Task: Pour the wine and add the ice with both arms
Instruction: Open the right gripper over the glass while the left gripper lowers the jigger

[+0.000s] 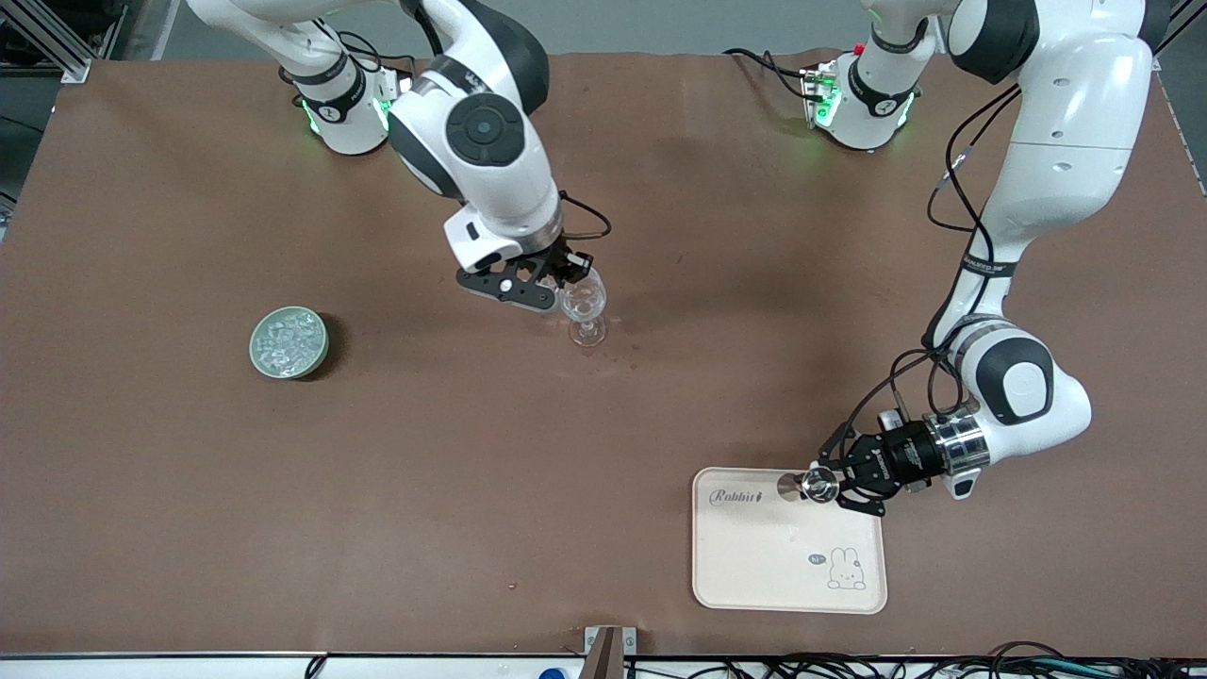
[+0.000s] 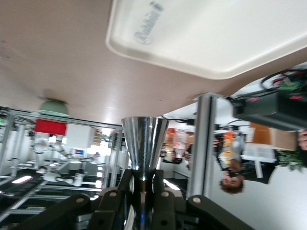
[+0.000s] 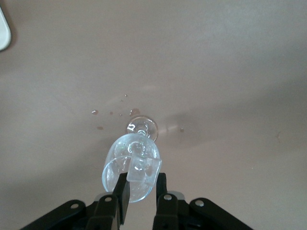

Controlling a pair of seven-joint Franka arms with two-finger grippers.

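Note:
My left gripper is going to set the shiny metal cup down on the cream tray point(image 1: 819, 524), just behind the tray's small oval mark.
A clear stemmed wine glass point(image 1: 586, 316) stands mid-table. My right gripper point(image 1: 564, 275) hangs just over its rim, shut on one clear ice cube. In the right wrist view the cube point(image 3: 140, 167) sits between the fingers of the right gripper point(image 3: 140, 179), above the glass bowl point(image 3: 114, 165). More ice fills a green bowl point(image 1: 289, 342) toward the right arm's end. My left gripper point(image 1: 834, 483) is turned sideways over the tray point(image 1: 788, 566), shut on a shiny metal cup point(image 1: 818, 485). The left wrist view shows the left gripper point(image 2: 144, 178) clamped on that cup point(image 2: 144, 141). No wine shows.
The cream tray point(image 2: 216, 43) with a rabbit print lies near the front edge, toward the left arm's end. A few droplets point(image 3: 111, 114) dot the brown table beside the glass foot. The green bowl point(image 2: 53, 106) shows small in the left wrist view.

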